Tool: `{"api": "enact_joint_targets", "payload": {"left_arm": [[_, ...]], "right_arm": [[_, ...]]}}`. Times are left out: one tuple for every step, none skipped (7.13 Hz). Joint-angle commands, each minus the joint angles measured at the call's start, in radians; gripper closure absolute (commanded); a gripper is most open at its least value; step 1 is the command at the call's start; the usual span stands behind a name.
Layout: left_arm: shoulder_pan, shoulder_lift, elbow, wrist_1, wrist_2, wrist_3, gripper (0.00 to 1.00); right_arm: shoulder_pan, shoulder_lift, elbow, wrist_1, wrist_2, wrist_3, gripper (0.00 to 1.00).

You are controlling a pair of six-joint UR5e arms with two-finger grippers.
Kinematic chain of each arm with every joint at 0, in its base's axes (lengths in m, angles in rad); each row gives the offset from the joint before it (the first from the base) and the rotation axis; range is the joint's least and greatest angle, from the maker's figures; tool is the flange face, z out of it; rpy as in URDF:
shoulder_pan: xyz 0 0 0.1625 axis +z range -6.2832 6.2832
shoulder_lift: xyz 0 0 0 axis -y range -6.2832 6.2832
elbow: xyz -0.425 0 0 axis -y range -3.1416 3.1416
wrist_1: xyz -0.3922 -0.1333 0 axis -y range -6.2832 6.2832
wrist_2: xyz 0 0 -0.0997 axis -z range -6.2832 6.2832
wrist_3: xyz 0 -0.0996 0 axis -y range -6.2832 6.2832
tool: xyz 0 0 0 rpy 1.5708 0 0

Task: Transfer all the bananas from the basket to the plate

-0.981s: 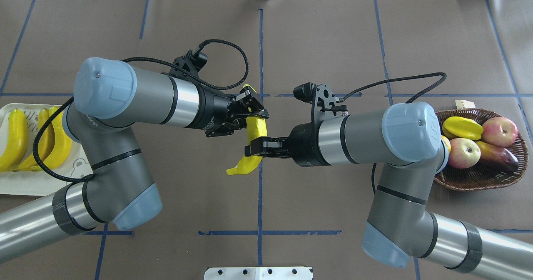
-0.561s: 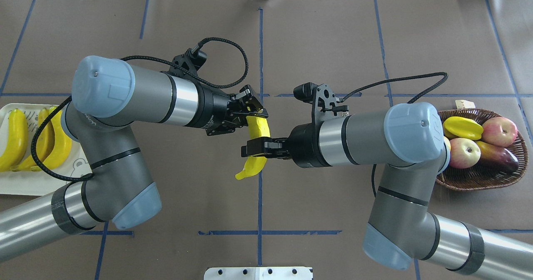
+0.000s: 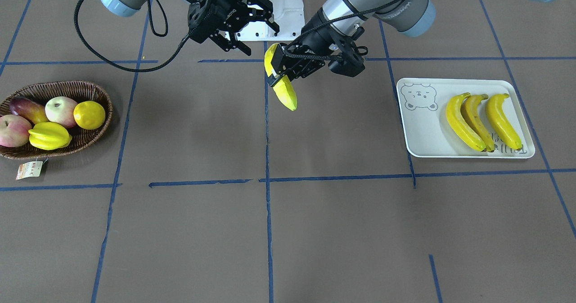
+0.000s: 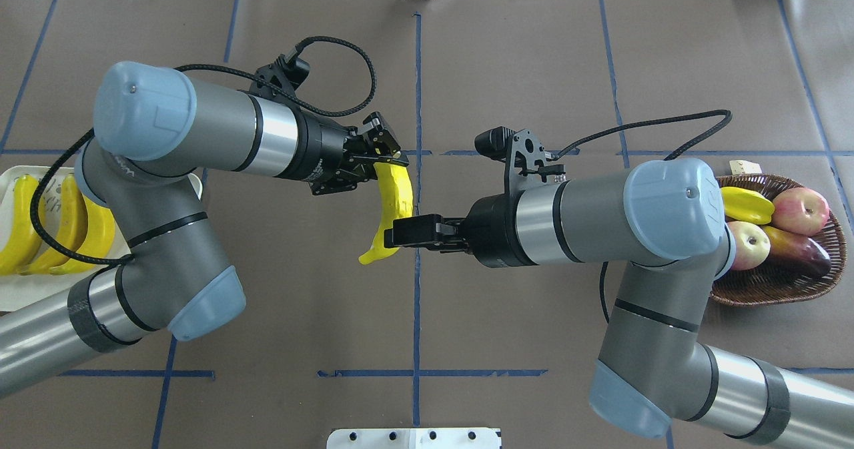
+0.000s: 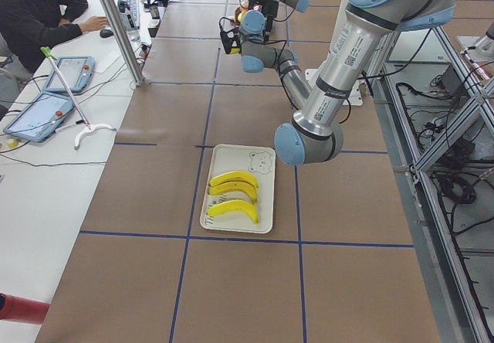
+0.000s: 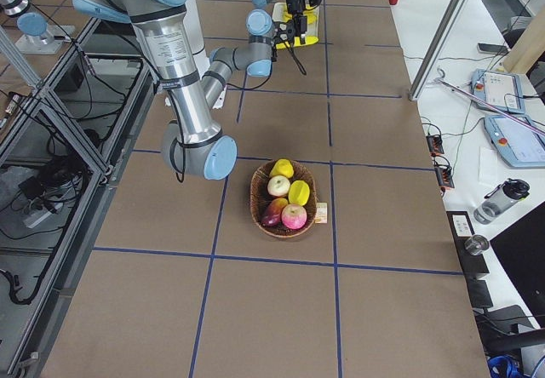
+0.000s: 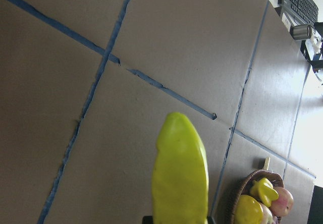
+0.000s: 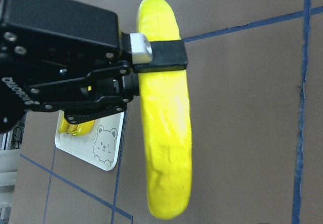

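Note:
My left gripper will release the banana, which hangs above the table's middle now, on the white plate (image 3: pixel 440 124), next to the bananas on their bear-face side.
A long yellow banana (image 4: pixel 395 192) hangs above the table's middle, also seen in the front view (image 3: pixel 285 93). My left gripper (image 4: pixel 383 162) is shut on its upper end; the right wrist view shows a left finger (image 8: pixel 161 52) clamped across the banana (image 8: pixel 166 133). My right gripper (image 3: pixel 262 35) is open, its fingers spread beside the banana's other end and not gripping it. Three more bananas (image 3: pixel 468 123) lie side by side on the white bear-face plate (image 3: pixel 423 132). The wicker basket (image 3: pixel 58 87) shows no banana.
The basket holds two apples (image 3: pixel 60 111), a starfruit (image 3: pixel 49 135), a lemon (image 3: pixel 89 115) and a dark red fruit (image 3: pixel 27 109). A paper tag (image 3: pixel 29 169) lies by it. Blue tape lines cross the brown table. A white mount (image 4: pixel 413 437) sits at the robot's edge.
My right gripper has opened and let go of the banana. My left arm has drawn the banana a little to the robot's left, toward the plate side.

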Motion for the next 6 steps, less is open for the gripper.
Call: {"api": "enact_joint_targets", "payload": {"left_arm": [[-0.091, 0.104, 0.003, 0.105, -0.083, 0.135, 1.0], [-0.146, 0.182, 0.008, 0.165, -0.084, 0.245, 1.0], [-0.192, 0.276, 0.005, 0.203, -0.084, 0.389, 1.0], [-0.209, 0.353, 0.006, 0.205, -0.083, 0.481, 1.0], [-0.211, 0.399, 0.009, 0.207, -0.075, 0.505, 1.0], [-0.211, 0.436, 0.013, 0.207, -0.074, 0.505, 1.0]], "right_arm": [[0.038, -0.005, 0.078, -0.126, 0.01, -0.003, 0.0], [0.057, -0.005, 0.101, -0.171, 0.01, -0.003, 0.0], [0.083, -0.011, 0.103, -0.18, 0.01, -0.003, 0.0], [0.1, -0.023, 0.103, -0.19, 0.011, -0.004, 0.0], [0.115, -0.026, 0.101, -0.206, 0.013, -0.012, 0.0], [0.129, -0.026, 0.103, -0.234, 0.018, -0.013, 0.0]]}}
